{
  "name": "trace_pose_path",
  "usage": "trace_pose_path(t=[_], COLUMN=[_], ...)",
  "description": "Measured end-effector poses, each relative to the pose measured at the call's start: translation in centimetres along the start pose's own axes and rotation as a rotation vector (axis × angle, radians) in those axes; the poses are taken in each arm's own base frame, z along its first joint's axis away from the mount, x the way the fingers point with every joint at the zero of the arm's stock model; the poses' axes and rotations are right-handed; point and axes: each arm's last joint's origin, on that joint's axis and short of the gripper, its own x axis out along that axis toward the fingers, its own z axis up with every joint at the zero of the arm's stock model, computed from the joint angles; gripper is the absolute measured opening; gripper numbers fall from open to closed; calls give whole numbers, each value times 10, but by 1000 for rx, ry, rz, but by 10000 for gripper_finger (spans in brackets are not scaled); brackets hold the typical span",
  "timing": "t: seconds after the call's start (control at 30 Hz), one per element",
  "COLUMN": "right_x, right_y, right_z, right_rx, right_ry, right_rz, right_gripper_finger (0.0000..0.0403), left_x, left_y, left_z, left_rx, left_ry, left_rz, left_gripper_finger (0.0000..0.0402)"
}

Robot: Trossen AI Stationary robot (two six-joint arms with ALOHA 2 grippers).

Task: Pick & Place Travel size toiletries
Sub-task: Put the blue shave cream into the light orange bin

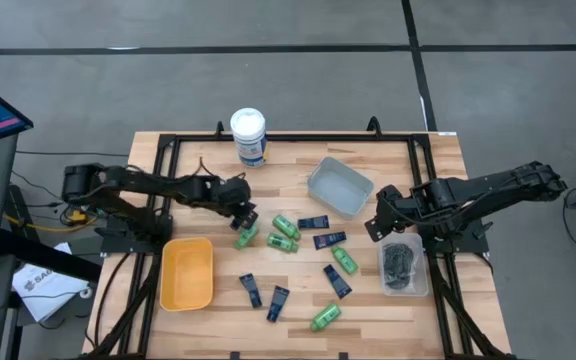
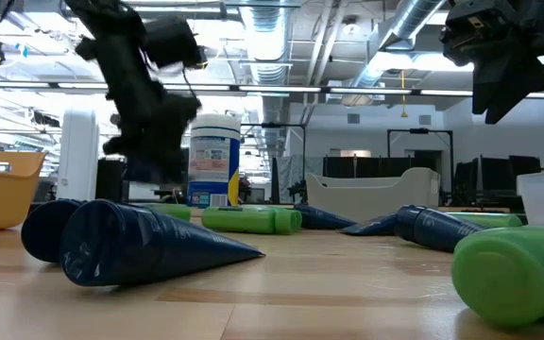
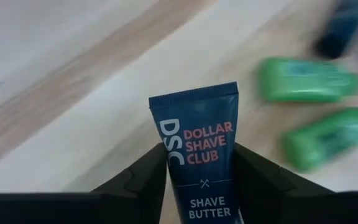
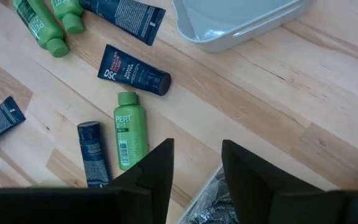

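Next, my left gripper lets go of the navy tube inside the yellow bin's near end [image 1: 201, 289]. The navy tube now hangs over the table.
A navy tube [image 3: 194, 124] printed "Dollar Shave Club Shave Butter" sits in my left gripper [image 3: 197, 152], which is shut on it and hangs over the table's left middle [image 1: 242, 210]. More travel size toiletries lie flat on the wood: green bottles [image 1: 286, 226] [image 1: 325, 317] and navy tubes [image 1: 313, 222] [image 1: 279, 302]. My right gripper [image 4: 197, 149] hovers open over the table's right side [image 1: 380, 222] with nothing between its fingers, above a green bottle [image 4: 129, 134] and a navy tube [image 4: 93, 152]. My left gripper pinches the navy tube between its two fingers [image 3: 145, 177], one on each narrow side of the tube's body [image 3: 178, 171]. The fingers slant down from the table's left and lie along the tube. Its flat crimped end [image 3: 194, 98] juts out past the fingertips, clear of the table.
A yellow bin [image 1: 173, 290] stands at the near left, a grey tray [image 1: 320, 180] at the far middle, and a clear box [image 1: 420, 285] with dark items at the right. A tall white canister [image 1: 248, 135] stands at the far edge. A black frame [image 1: 163, 150] borders the table.
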Motion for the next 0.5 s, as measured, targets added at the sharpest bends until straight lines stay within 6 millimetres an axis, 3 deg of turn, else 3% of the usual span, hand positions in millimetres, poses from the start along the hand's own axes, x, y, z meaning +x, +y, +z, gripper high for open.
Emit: trace_pose_path(t=[0.23, 0.5], right_x=[0, 0], right_y=[0, 2], right_z=[0, 1], right_rx=[1, -20], right_ry=[-1, -10], right_rz=[2, 25], right_gripper_finger=[126, 127], left_x=[-59, -111], left_y=[-3, -10], left_z=[-1, -40], left_rx=[46, 203], left_ry=[-21, 134], left_rz=[-326, -602], left_gripper_finger=[146, 144])
